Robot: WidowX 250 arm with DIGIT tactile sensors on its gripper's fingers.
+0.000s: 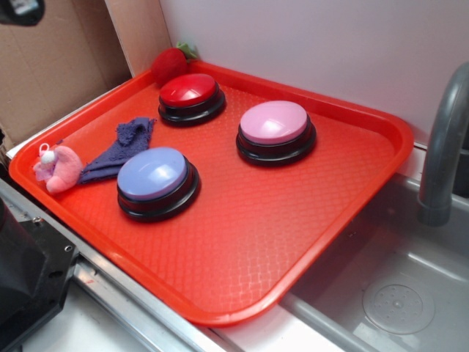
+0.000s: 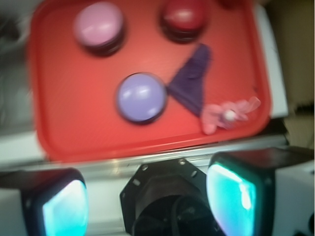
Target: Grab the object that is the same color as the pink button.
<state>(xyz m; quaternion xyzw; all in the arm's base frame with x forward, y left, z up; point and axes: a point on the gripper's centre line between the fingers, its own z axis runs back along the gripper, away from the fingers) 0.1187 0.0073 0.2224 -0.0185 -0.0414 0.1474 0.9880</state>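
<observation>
Next, my gripper should go to the pink plush toy's head [image 1: 51,159] [image 2: 228,113], at the white ball, and close there, because the toy still lies loose on the tray and my gripper is open and empty.
The object, a small pink plush toy [image 1: 58,167] with a white ball, lies at the near left corner of the red tray [image 1: 242,242]. It touches the tip of a purple-blue rag [image 1: 121,147]. The pink button [image 1: 275,123] stands at the tray's back right. In the blurred wrist view the plush toy [image 2: 227,114] is at the right and the pink button [image 2: 98,24] at the upper left. My gripper [image 2: 147,194] hangs high above the robot base, short of the tray [image 2: 74,108]. It is open, its teal pads [image 2: 231,196] wide apart with nothing between them.
A lavender-blue button [image 1: 152,174] stands next to the rag, with a red button [image 1: 189,90] behind it. A red plush strawberry [image 1: 170,64] sits at the tray's far corner. A grey sink [image 1: 396,293] with a faucet [image 1: 443,147] lies to the right. The black robot base [image 1: 22,286] is at the near left.
</observation>
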